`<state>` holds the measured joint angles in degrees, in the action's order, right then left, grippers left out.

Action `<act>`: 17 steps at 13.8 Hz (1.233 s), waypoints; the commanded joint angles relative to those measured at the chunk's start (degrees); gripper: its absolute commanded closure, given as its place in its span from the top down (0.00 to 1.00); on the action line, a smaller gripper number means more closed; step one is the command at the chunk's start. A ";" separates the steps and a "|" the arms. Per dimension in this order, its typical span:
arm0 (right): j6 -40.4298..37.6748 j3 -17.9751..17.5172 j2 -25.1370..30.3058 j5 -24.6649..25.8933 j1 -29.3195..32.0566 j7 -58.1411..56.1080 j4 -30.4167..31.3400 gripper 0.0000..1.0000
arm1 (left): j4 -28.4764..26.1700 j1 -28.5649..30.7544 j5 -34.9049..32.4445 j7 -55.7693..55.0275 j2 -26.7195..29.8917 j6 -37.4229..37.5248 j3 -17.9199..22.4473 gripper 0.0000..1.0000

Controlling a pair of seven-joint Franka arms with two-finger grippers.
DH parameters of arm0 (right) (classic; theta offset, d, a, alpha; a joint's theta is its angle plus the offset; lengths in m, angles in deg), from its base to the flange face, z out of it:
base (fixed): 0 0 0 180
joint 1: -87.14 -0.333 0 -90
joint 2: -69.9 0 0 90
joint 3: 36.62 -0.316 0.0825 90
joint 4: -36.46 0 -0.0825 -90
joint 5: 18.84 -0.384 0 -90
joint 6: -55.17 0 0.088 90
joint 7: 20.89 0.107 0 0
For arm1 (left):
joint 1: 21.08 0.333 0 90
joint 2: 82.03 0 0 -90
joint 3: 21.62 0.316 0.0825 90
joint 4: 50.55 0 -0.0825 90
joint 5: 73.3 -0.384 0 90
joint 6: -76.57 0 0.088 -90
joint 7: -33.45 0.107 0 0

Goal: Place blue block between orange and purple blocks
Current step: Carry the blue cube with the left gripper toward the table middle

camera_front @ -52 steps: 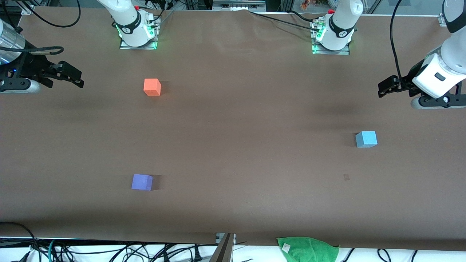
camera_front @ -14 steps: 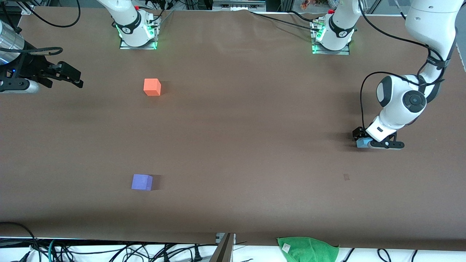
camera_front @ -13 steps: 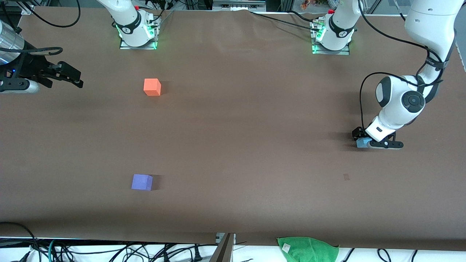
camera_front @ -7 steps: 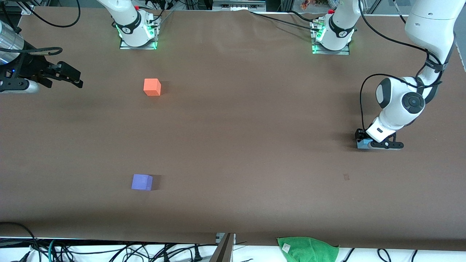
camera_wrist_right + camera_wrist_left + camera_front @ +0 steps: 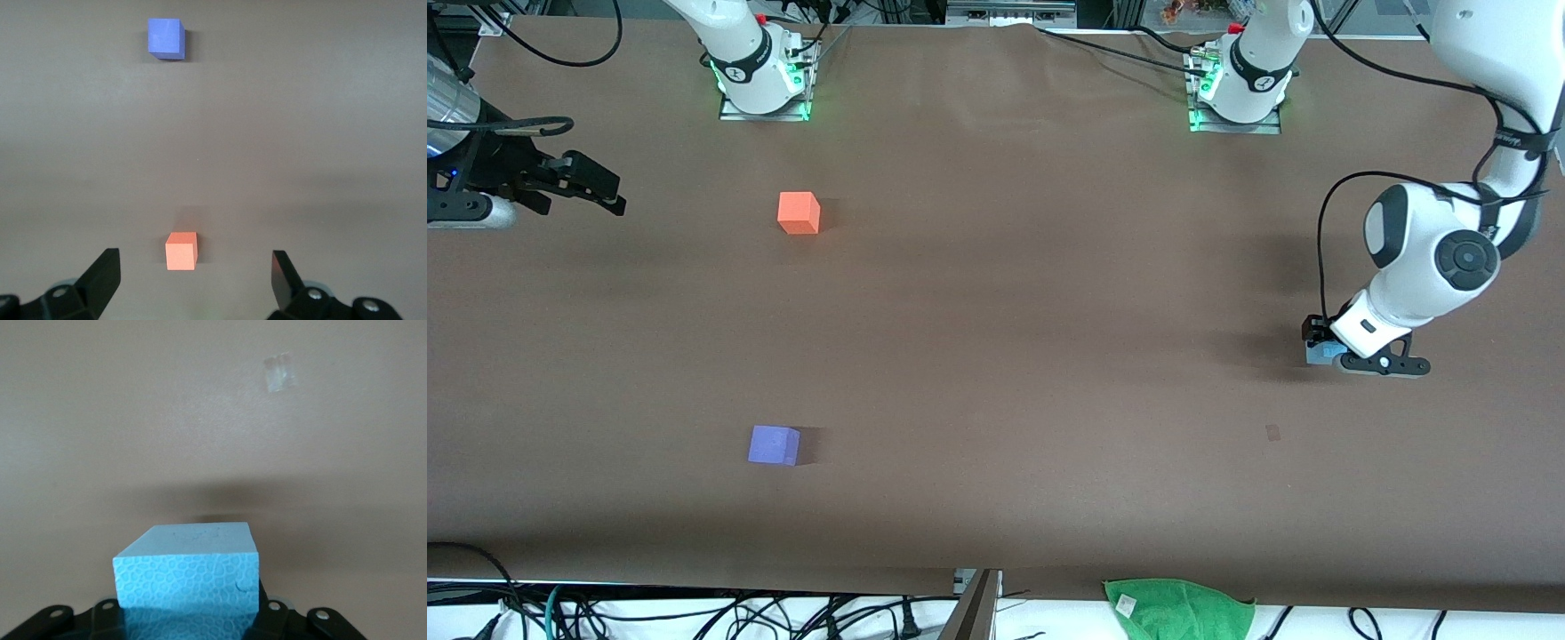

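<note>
Next, my left gripper sets the blue block down and lets go of it on the table's middle (image 5: 1025, 324), level with the orange and purple blocks' gap.
The blue block (image 5: 1327, 352) is held in my left gripper (image 5: 1323, 348), which is shut on it near the left arm's end of the table. In the left wrist view the block (image 5: 187, 577) fills the space between the jaws of the gripper (image 5: 187, 617), and its shadow lies on the table apart from it. The orange block (image 5: 799, 213) and the purple block (image 5: 774, 444) sit toward the right arm's end, the purple one nearer the front camera. My right gripper (image 5: 598, 188) waits open in the air at that end, with the orange block (image 5: 181, 251) and the purple block (image 5: 165, 38) in its view.
A green cloth (image 5: 1178, 609) lies at the table's front edge. A small pale mark (image 5: 1272, 432) is on the brown table top near the blue block. Cables run along the front edge and by the arm bases.
My left arm came down from the air onto the blue block and shut on it. It has now shifted a little with the block in it. The right arm has drawn back very slightly toward the left edge.
</note>
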<state>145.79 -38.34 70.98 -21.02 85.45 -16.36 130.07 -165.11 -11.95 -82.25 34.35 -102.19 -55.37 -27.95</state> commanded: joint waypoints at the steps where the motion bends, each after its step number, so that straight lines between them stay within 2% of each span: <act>1: -0.89 -0.22 -0.55 0.51 0.29 0.21 -1.33 1.00 | 7.23 -0.25 -0.01 -4.84 -0.41 10.52 -3.58 0.39; 6: -0.45 -0.13 -0.55 0.59 0.29 0.39 -1.33 1.00 | 14.17 -1.64 -0.01 -17.06 -1.46 20.29 -13.95 0.39; 10: -0.01 -0.04 -1.43 0.59 0.55 0.31 -1.42 1.00 | 20.07 -11.74 -0.01 -28.02 -6.20 21.54 -14.23 0.40; 11: 0.17 0.31 -2.22 0.42 0.81 -0.22 -1.68 1.00 | 21.30 -14.98 0.08 -31.71 -7.86 21.28 -14.23 0.45; 16: -0.09 0.75 -5.21 0.33 1.78 -0.49 -4.23 1.00 | 34.38 -26.95 -0.27 -43.07 -20.95 20.23 -14.14 0.46; 17: -0.18 0.84 -5.56 0.16 1.78 -0.31 -4.23 1.00 | 35.10 -28.45 -0.10 -44.66 -22.54 17.53 -14.14 0.45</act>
<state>146.53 -37.09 66.65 -21.01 86.64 -16.50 127.88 -136.84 -37.68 -82.19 -7.43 -119.00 -36.78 -42.67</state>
